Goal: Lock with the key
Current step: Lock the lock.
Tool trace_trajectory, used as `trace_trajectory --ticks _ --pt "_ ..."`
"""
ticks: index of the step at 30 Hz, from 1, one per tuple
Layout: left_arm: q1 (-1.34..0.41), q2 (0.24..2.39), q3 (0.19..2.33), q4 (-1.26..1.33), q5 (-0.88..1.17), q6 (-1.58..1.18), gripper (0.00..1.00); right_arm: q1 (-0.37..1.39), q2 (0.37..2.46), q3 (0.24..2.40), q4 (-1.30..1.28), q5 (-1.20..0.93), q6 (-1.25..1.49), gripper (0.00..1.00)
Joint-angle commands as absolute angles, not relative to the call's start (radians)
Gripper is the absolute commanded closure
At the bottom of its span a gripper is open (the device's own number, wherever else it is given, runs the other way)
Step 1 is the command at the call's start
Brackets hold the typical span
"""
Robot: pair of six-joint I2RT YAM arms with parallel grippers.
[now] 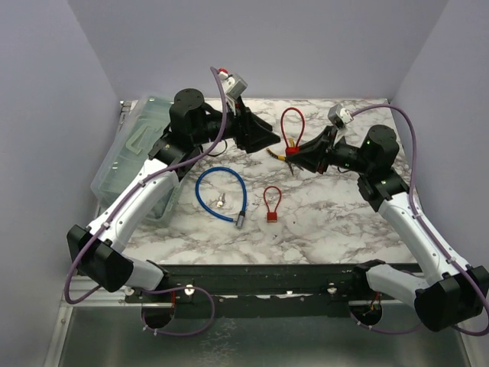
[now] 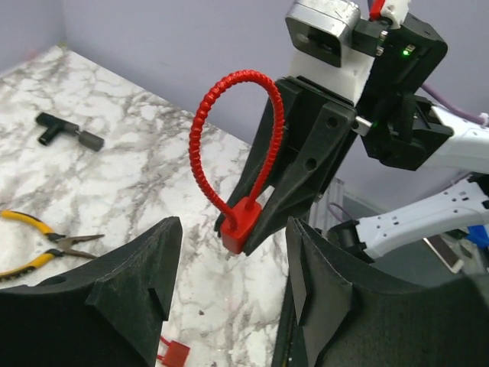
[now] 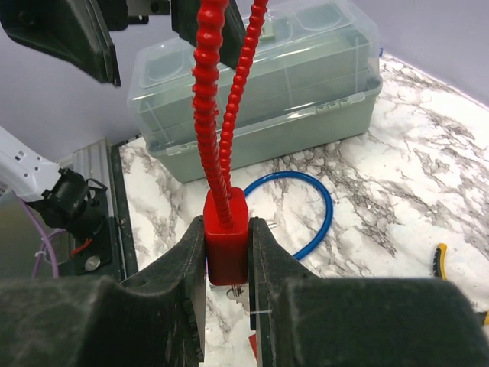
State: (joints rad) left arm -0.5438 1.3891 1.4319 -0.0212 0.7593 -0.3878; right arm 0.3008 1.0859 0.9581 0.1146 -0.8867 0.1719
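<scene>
My left gripper is facing the red block with the key under it, so my right gripper should lift the block before my left gripper takes the key [image 3: 235,291].
My right gripper [image 3: 227,252] is shut on the red block of a red cable lock [image 3: 226,243] and holds it above the table with its ribbed loop [image 1: 291,126] upright. A bit of metal key [image 3: 246,291] shows just under the block; I cannot tell whether it sits in the lock. My left gripper [image 2: 233,264] is open and faces the lock [image 2: 243,223] from a short distance, touching nothing. From above, the left gripper [image 1: 266,138] and the right gripper [image 1: 296,153] meet near the back middle of the table.
A blue cable lock [image 1: 220,191] with keys [image 1: 221,201] inside its loop lies mid-table. A small red lock [image 1: 271,206] lies nearer the front. Yellow pliers [image 2: 46,245] and a black T-shaped tool [image 2: 65,131] lie at the back. A clear box [image 3: 260,92] stands at the left.
</scene>
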Motion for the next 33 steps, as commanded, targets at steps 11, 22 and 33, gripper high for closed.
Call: trace_trajectory --ticks 11,22,33 --pt "-0.559 1.457 1.384 0.156 0.831 -0.647 0.47 0.298 1.072 0.955 0.242 -0.987 0.262 1.0" --pt "-0.598 1.47 1.342 0.22 0.874 -0.691 0.77 0.299 1.091 0.961 0.281 -0.98 0.326 1.0" --pt "-0.719 1.455 1.351 -0.016 0.723 -0.376 1.0 0.298 1.118 1.007 0.254 -0.898 0.344 1.0"
